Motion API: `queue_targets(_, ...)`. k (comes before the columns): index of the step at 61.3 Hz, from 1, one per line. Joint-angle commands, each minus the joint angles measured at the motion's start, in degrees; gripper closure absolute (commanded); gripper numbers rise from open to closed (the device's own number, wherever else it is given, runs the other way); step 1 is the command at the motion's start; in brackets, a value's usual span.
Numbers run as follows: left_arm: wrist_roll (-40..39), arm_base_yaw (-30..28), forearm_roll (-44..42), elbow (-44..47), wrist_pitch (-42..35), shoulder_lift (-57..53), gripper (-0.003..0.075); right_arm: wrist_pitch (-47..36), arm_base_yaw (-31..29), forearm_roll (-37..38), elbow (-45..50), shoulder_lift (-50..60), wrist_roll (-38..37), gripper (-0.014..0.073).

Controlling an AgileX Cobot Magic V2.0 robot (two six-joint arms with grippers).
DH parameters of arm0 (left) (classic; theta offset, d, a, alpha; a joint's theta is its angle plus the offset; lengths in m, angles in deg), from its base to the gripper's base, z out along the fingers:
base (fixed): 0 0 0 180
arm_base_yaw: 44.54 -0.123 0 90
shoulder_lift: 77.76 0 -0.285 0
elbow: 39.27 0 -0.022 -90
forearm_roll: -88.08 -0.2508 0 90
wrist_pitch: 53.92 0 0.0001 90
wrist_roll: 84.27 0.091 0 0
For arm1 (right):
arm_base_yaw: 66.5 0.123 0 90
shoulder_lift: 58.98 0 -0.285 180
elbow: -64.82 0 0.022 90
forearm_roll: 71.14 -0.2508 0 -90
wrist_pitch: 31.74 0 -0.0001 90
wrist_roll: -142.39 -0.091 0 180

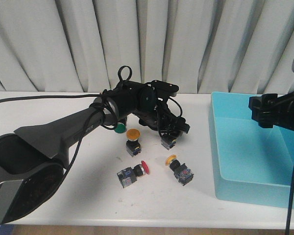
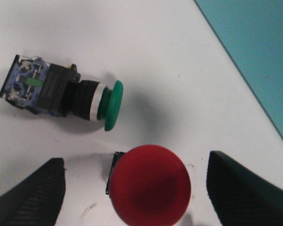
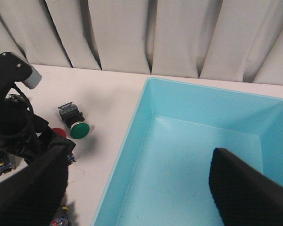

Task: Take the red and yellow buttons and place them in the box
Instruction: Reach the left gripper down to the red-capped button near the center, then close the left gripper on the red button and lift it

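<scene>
The robot's right gripper will next close on the body of the red button (image 1: 168, 142) (image 3: 71, 158) between the left gripper's fingers, because the left gripper will lift it over.
My left gripper (image 1: 170, 131) is open and low over the table's middle. In its wrist view the fingers (image 2: 33, 193) stand on either side of a red button (image 2: 149, 185) that stands cap-up, not touching it. In the front view only this button's body (image 1: 167, 142) shows below the gripper. An upright yellow button (image 1: 133, 139), a lying red button (image 1: 134, 172) and a lying yellow button (image 1: 180, 169) sit nearer the front. The turquoise box (image 1: 216, 147) is at the right. My right gripper (image 1: 264, 110) is open and empty above the box (image 3: 132, 132).
A green-capped button (image 2: 61, 92) lies on its side just beyond the red one and also shows in the right wrist view (image 3: 74, 123). A green cap (image 1: 119, 129) peeks out beside the left arm. A grey curtain hangs behind the white table.
</scene>
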State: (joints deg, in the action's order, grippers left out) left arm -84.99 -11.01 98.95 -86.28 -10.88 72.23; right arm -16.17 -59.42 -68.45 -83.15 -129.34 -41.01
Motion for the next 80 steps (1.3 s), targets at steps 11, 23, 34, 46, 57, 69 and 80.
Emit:
queue_targets(11, -0.19, 0.10, 0.98, -1.98, -0.79, -4.17, 0.0347, -3.81, 0.00, 0.02, -2.01, 0.99, 0.16, 0.0011)
queue_targets(23, -0.24, 0.10, 1.80, -1.98, -1.02, -5.00, 0.0729, -3.01, 0.00, 0.02, -2.01, 0.99, 0.32, 0.0011)
queue_targets(34, -0.24, 0.10, 5.35, -1.98, 0.77, -9.56, 0.0728, -2.63, 0.00, 0.07, -2.01, 0.99, 3.01, 0.0011)
queue_targets(46, -0.18, 0.10, 11.87, -1.98, 4.43, -18.36, 0.0728, -3.00, 4.07, -0.16, -2.01, 0.57, 11.65, 0.0011)
queue_targets(57, -0.13, 0.10, 12.99, -1.98, 7.02, -25.78, 0.0728, -5.15, 14.36, -0.11, -0.95, -2.14, 22.76, 0.0011)
queue_targets(69, -0.39, 0.10, 13.18, -1.98, 11.51, -31.18, 0.0727, -11.98, 19.10, -0.15, 0.90, -3.91, 27.13, 0.0011)
queue_targets(80, -0.93, 0.15, 15.36, -1.98, 14.96, -32.64, 0.0726, -14.83, 19.10, -0.15, 0.90, -3.87, 27.12, 0.0011)
